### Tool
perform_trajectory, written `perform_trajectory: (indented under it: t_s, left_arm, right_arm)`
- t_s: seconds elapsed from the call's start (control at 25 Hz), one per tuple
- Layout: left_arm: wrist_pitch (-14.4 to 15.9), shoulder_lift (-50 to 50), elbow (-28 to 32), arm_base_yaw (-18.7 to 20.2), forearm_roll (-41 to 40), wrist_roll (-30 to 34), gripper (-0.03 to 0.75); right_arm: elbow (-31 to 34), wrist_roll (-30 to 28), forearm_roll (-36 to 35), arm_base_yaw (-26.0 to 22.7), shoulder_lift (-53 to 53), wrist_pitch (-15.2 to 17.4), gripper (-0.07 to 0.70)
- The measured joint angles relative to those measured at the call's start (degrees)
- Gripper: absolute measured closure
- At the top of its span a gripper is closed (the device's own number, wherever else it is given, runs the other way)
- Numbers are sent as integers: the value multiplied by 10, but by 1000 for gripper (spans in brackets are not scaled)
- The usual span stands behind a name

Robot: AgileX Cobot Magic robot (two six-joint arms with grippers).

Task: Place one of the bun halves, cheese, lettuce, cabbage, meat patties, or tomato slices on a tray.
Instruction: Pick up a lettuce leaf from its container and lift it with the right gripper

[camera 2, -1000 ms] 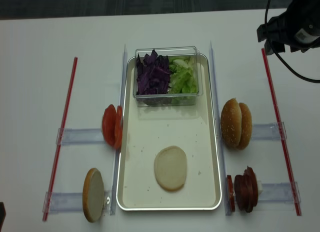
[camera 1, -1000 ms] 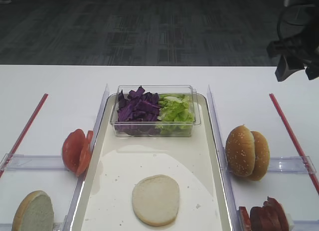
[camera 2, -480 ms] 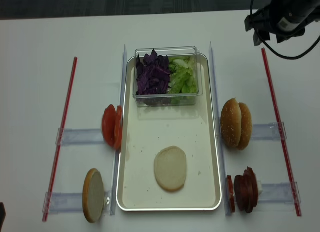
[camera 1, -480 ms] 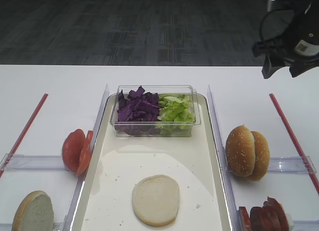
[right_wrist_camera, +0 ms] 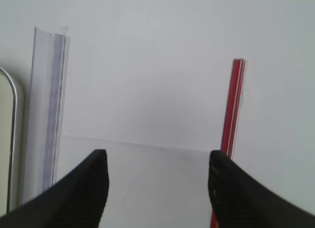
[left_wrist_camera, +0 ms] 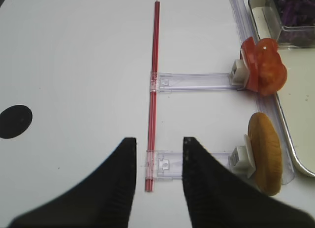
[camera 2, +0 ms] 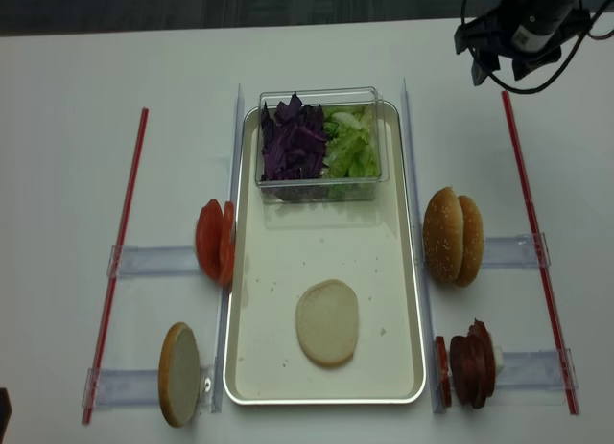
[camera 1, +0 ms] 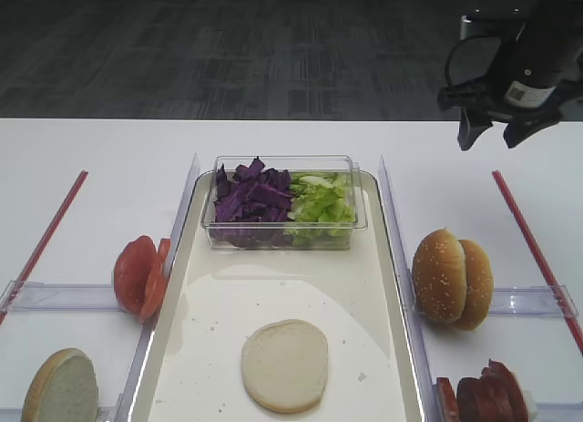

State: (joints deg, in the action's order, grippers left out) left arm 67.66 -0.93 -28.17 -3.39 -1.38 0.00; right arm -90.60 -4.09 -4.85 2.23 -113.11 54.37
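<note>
I need to move my right gripper next to the middle of the green lettuce [camera 2: 351, 147], beside the purple cabbage in the clear box, and close it there.
The cream tray [camera 1: 393, 258] [camera 2: 317, 243] lies in the middle, with one pale bun half [camera 1: 284, 365] [camera 2: 327, 321] flat on it. A clear box at its far end holds purple cabbage [camera 1: 250, 201] [camera 2: 294, 139] and green lettuce [camera 1: 319, 203] [camera 2: 349, 145]. Sesame bun halves [camera 1: 451, 278] stand to the right, with meat patties [camera 1: 483, 395] [camera 2: 470, 362] nearer. To the left are tomato slices [camera 1: 139, 276] [left_wrist_camera: 263, 66] and another bun half [camera 1: 60, 388] [left_wrist_camera: 265, 153]. Cheese is out of view. My right gripper [camera 1: 490, 138] [camera 2: 497, 75] [right_wrist_camera: 157, 159] hovers open and empty at the far right. My left gripper [left_wrist_camera: 158, 142] is open over bare table.
A red strip [camera 1: 531, 240] [right_wrist_camera: 231, 134] runs along the right side and another [camera 1: 46, 231] [left_wrist_camera: 153, 90] along the left. Clear plastic rails [camera 1: 537, 301] [left_wrist_camera: 192, 81] hold the upright food. A clear wall [right_wrist_camera: 47, 110] borders the tray. A black spot [left_wrist_camera: 15, 121] marks the table at left.
My right gripper has moved left and toward the far edge of the table, staying open. Food and tray have not moved.
</note>
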Motion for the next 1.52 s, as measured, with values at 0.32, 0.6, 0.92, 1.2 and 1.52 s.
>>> perform_trajectory:
  t_s: [0.32,0.6,0.92,1.2,1.52]
  left_arm:
    - [0,0,0,0,0,0,492]
    - [0,0,0,0,0,0,492]
    - [0,0,0,0,0,0,492]
    - [0,0,0,0,0,0,492]
    - [0,0,0,0,0,0,492]
  right_arm:
    - [-53,1,-7,0,-44,27,161]
    - [-59,-11,-39,1,-49,33,161]
    - [-62,-41,-58,34,-49,34,161]
    - [-63,-66,-64,84,-49,37,161]
    - [-93,-99,-65,143,-49,54,161]
